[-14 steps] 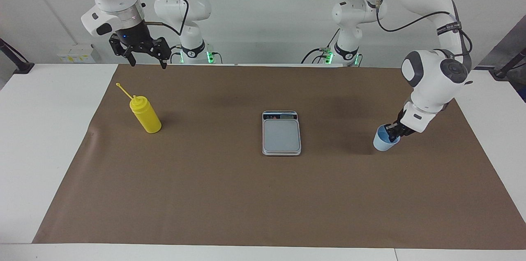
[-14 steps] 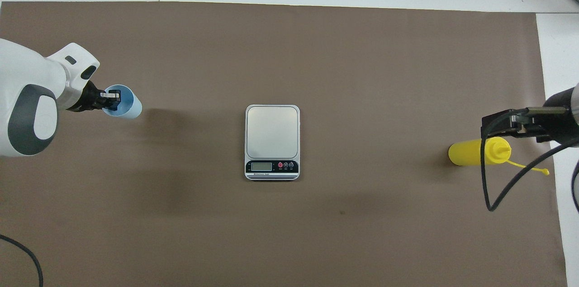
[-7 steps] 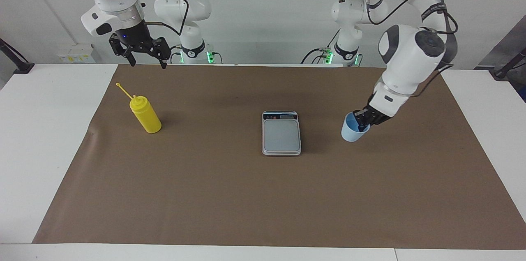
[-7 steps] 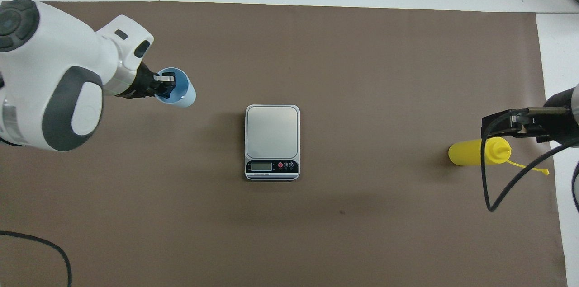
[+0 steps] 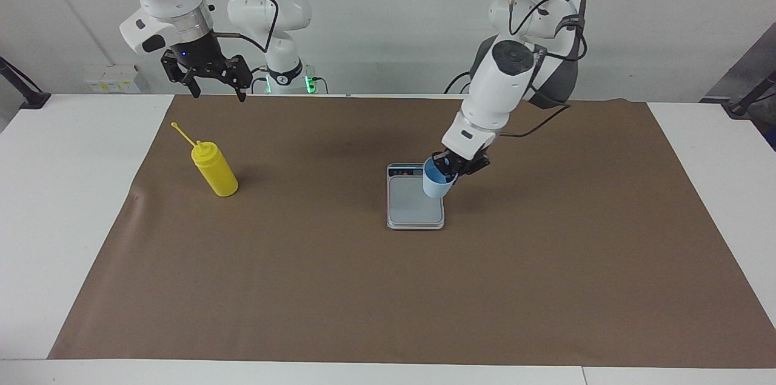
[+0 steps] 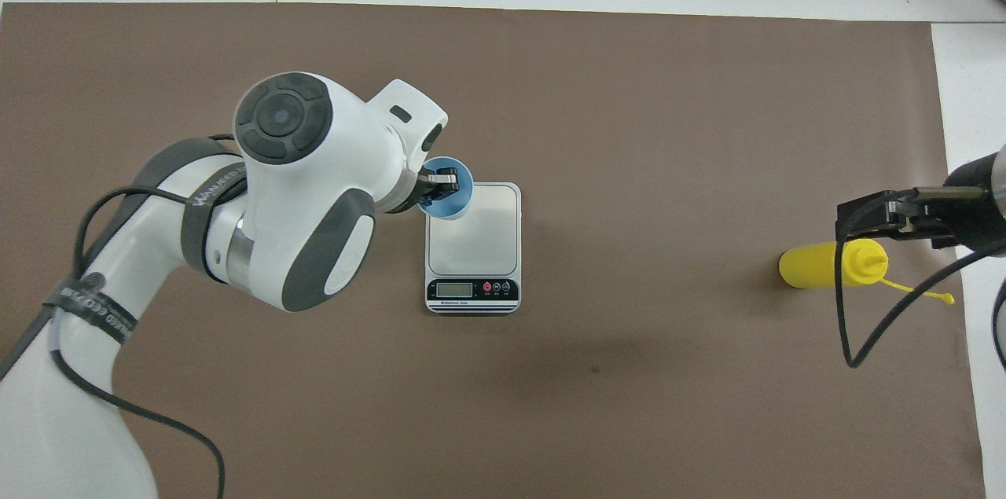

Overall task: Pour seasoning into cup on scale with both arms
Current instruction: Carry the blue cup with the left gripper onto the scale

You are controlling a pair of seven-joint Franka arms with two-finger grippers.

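I need to use my left gripper to set the pale-blue cup free on the middle of the scale's bare silver-grey plate [image 6: 472, 220].
The pale-blue cup [image 5: 436, 184] [image 6: 449, 199] hangs in my left gripper [image 5: 447, 168] [image 6: 438, 186], which is shut on its rim with one finger inside. The cup is slightly tilted, in the air over the edge of the silver-grey scale [image 5: 414, 206] [image 6: 481, 243] toward the left arm's end. The scale's plate is bare. The yellow seasoning bottle [image 5: 216, 170] [image 6: 817, 266] stands upright toward the right arm's end, cap strap sticking out. My right gripper [image 5: 209, 77] [image 6: 896, 220] is open and empty, raised high over the mat by the bottle, waiting.
A brown mat [image 5: 339, 288] covers the middle of the white table [image 5: 66, 203]. A black cable loop [image 6: 845, 310] from the right arm crosses the bottle in the overhead view. The left arm's elbow [image 6: 299, 192] spans the mat beside the scale.
My left gripper has carried the cup from the left arm's end of the mat across to over the scale's edge. The right arm, bottle and scale have not moved.
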